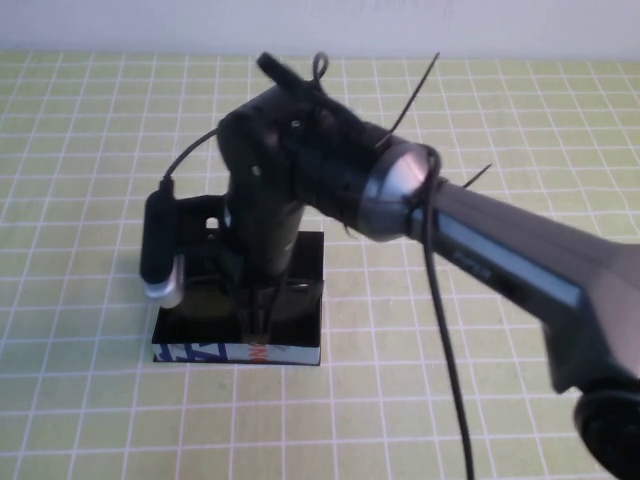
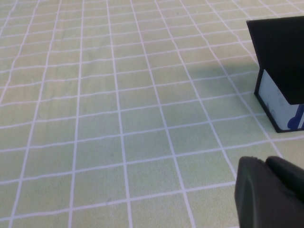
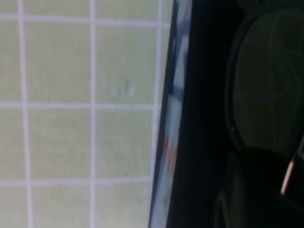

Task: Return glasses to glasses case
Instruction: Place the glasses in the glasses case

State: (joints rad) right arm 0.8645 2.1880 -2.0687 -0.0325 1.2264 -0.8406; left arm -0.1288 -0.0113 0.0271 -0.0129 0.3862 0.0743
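Observation:
The robot's right gripper should release the black glasses inside the black glasses case (image 1: 243,320) (image 3: 213,135), close along the case's printed front side.
The black glasses case (image 1: 308,300) stands open at the table's middle, its blue, white and orange front side (image 1: 215,352) facing me. My right gripper (image 1: 256,325) reaches straight down into the case, fingers close together. In the right wrist view a lens of the black glasses (image 3: 266,80) lies inside the case, just past my right gripper (image 3: 256,190), beside the printed front side (image 3: 168,123). The glasses are partly hidden under the arm in the high view, showing on both sides of the gripper. My left gripper (image 2: 266,164) is shut and empty, low over the mat, away from the case (image 2: 280,109).
A green mat with a white grid (image 1: 90,150) covers the whole table. The right arm (image 1: 500,260) crosses from the right front, with a cable (image 1: 445,340) hanging from it. The left arm is out of the high view.

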